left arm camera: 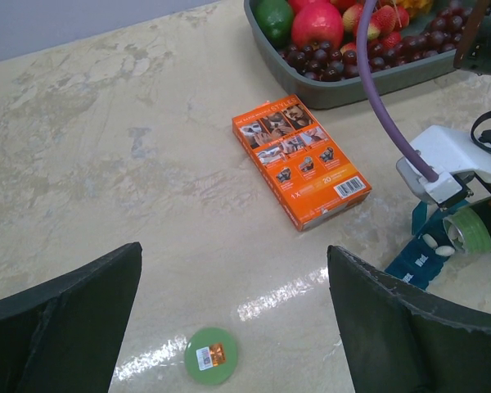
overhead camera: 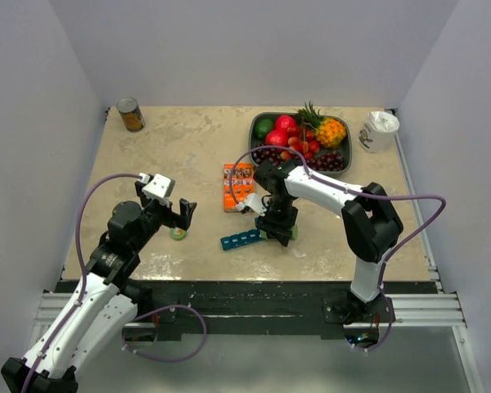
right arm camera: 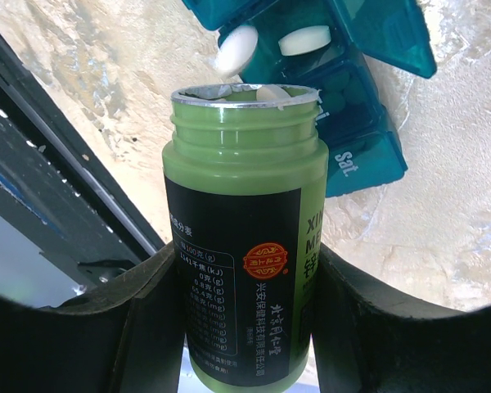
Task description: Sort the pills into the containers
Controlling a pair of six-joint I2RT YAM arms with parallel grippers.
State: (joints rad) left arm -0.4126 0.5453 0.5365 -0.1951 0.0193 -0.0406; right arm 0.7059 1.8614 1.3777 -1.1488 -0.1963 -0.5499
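The green cap on the table goes back on the green bottle, so next my left gripper closes around the side of the green cap (overhead camera: 177,235) (left arm camera: 211,357).
My right gripper (overhead camera: 278,226) (right arm camera: 244,274) is shut on an uncapped green bottle (right arm camera: 245,246) (overhead camera: 286,232) (left arm camera: 475,232), tipped with its mouth over the teal-blue containers (right arm camera: 368,151) (overhead camera: 241,239) (left arm camera: 416,264). One lid on the containers stands open. One white pill (right arm camera: 304,39) lies in the open compartment, another is dropping in, and a third shows at the bottle's mouth (right arm camera: 267,94). The bottle's green cap (overhead camera: 178,233) (left arm camera: 210,355) lies flat on the table. My left gripper (overhead camera: 182,214) (left arm camera: 235,255) hangs open well above that cap, holding nothing.
An orange box (overhead camera: 238,187) (left arm camera: 301,160) lies behind the containers. A grey tray (overhead camera: 257,120) (left arm camera: 352,88) of fruit stands at the back. A tin can (overhead camera: 131,115) is at the back left, a white container (overhead camera: 380,131) at the back right.
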